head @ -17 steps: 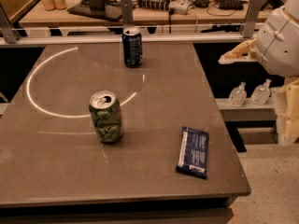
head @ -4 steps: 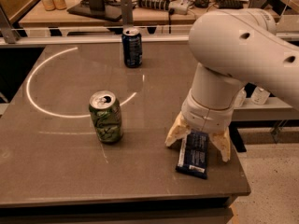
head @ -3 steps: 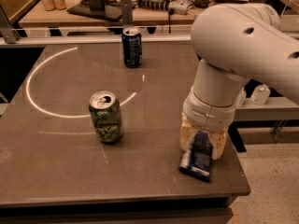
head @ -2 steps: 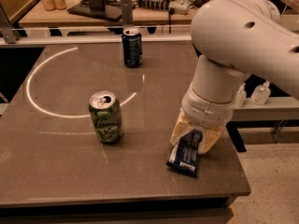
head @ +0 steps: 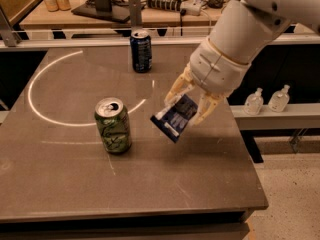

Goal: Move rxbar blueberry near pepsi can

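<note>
I will release the rxbar blueberry, now tilted above the table's middle, from my gripper on the grey table (head: 171, 67) next to the pepsi can, on the side of the can toward the bottles.
The rxbar blueberry (head: 175, 118), a flat dark navy bar with pale print, hangs tilted above the table's right middle. My gripper (head: 190, 104) is shut on its upper end, with cream fingers (head: 206, 108) on either side, and holds it off the surface. The pepsi can (head: 141, 51), dark blue with a silver top, stands upright at the table's far edge, up and left of the bar and well apart from it.
A green-and-white patterned can (head: 113, 125) stands left of the held bar. The grey table (head: 60, 184) bears a white arc line. Its right edge is close behind the arm. Two clear bottles (head: 254, 102) stand on a shelf at right. A cluttered bench lies behind.
My gripper closed on the bar at the table's front right, lifted it, and carried it up and left toward the table's middle. The cans have not moved.
</note>
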Controlling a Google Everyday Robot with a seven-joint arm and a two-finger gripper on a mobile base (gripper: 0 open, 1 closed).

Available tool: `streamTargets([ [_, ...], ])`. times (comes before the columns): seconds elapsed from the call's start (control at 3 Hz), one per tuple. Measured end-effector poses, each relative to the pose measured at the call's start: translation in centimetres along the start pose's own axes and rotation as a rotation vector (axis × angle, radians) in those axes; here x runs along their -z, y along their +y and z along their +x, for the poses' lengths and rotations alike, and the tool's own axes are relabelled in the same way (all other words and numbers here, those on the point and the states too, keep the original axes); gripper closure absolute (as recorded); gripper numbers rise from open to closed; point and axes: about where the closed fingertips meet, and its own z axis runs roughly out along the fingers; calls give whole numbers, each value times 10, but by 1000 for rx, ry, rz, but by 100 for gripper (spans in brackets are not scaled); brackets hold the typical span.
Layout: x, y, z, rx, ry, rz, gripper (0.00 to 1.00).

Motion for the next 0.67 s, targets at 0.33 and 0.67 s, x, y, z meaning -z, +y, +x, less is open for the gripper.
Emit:
streamTargets([
  [0.33, 20, -44, 28, -113, -21, 229, 100],
  [0.67, 18, -38, 24, -104, -21, 202, 100],
])
